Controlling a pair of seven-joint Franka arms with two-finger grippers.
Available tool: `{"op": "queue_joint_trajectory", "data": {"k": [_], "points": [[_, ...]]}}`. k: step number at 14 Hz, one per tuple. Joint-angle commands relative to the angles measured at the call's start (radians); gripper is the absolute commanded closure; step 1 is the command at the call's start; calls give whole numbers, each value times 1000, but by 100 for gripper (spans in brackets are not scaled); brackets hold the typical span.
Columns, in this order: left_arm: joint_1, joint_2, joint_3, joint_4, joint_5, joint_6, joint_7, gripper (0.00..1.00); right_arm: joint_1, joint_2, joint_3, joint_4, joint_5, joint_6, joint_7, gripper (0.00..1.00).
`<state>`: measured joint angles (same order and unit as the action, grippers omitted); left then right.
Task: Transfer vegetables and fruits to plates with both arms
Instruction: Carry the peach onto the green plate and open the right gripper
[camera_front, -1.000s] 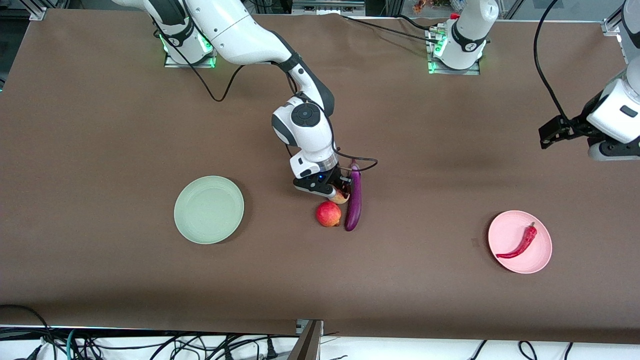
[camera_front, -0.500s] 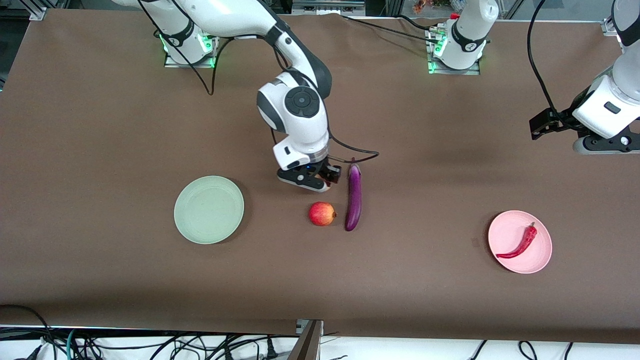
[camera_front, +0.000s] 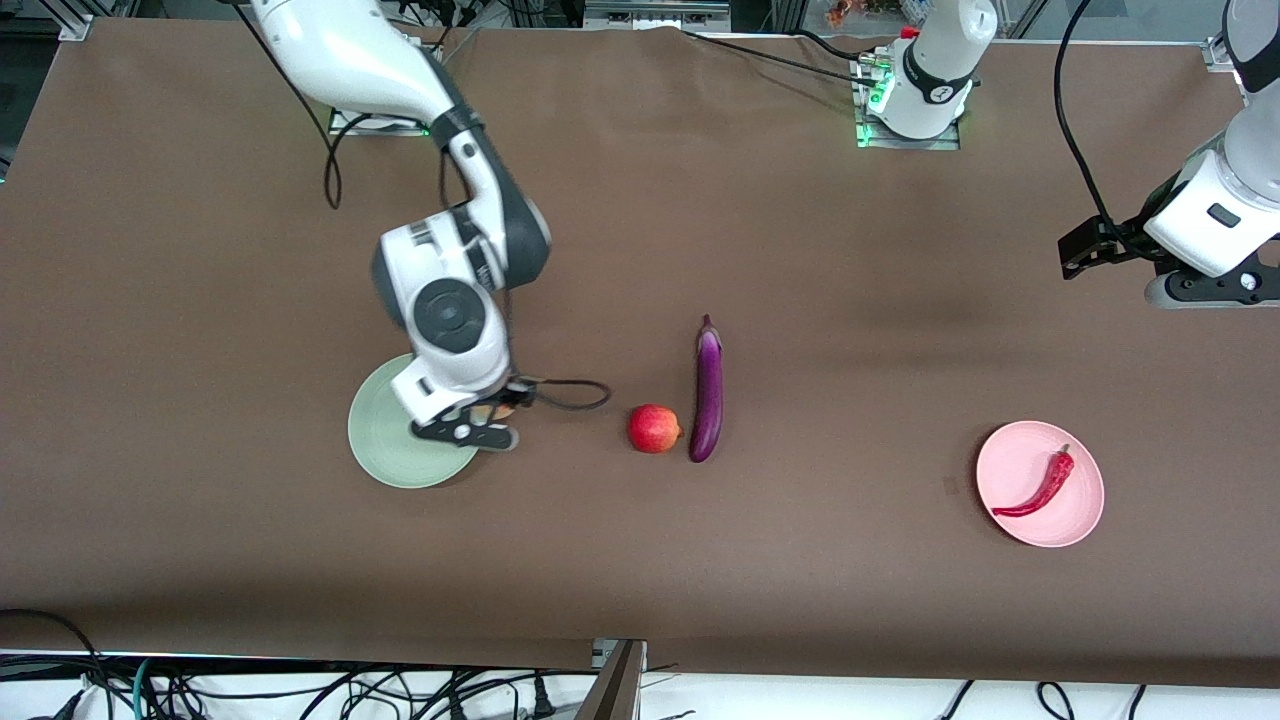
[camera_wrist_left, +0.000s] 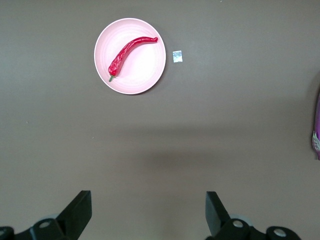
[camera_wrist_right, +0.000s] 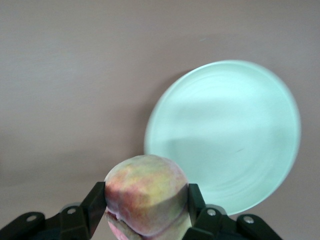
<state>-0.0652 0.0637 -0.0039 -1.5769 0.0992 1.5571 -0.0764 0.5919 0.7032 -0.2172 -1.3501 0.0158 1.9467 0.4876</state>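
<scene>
My right gripper is going to release the peach on the pale green plate (camera_front: 383, 413) (camera_wrist_right: 256, 113), toward the part of the plate's rim that is farthest from the red pomegranate. The peach is in the air over the plate's edge.
My right gripper (camera_front: 487, 418) is shut on the yellowish-pink peach (camera_wrist_right: 146, 193) and holds it in the air over the edge of the pale green plate (camera_front: 385, 455), which also shows in the right wrist view (camera_wrist_right: 235, 135). The red pomegranate (camera_front: 653, 428) and the purple eggplant (camera_front: 708, 388) lie side by side mid-table. The red chili pepper (camera_front: 1042, 484) lies on the pale pink plate (camera_front: 1075, 520), also in the left wrist view (camera_wrist_left: 145, 75). My left gripper (camera_wrist_left: 147, 212) is open and empty, held high near the left arm's end of the table.
A small white scrap (camera_wrist_left: 177, 56) lies on the table beside the pink plate. Cables hang along the table's front edge (camera_front: 600, 660).
My right gripper lifted the peach from beside the eggplant and carried it to the green plate. The pomegranate rolled slightly. The left arm shifted a little, then held still.
</scene>
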Motion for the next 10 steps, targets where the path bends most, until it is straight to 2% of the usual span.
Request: {"op": "queue_joint_trajectory", "data": {"k": [1,4,6,7,10], "points": [[-4,-12,4,-9,-27,-6,-3,0,-81,-8,7,-27,0,-25,-125,70],[-4,-12,4,-9,-27,-5,-3,0,-165,4,12,-58,1,-8,-197,70],[-4,-12,4,-9,-27,-6,-3,0,-214,41,15,-60,51,20,-228,70],[-4,-12,4,-9,-27,-6,-3,0,-222,51,15,-61,82,30,-251,70],[-4,-12,4,-9,-27,-6,-3,0,-221,62,15,-61,96,32,-254,70]]}}
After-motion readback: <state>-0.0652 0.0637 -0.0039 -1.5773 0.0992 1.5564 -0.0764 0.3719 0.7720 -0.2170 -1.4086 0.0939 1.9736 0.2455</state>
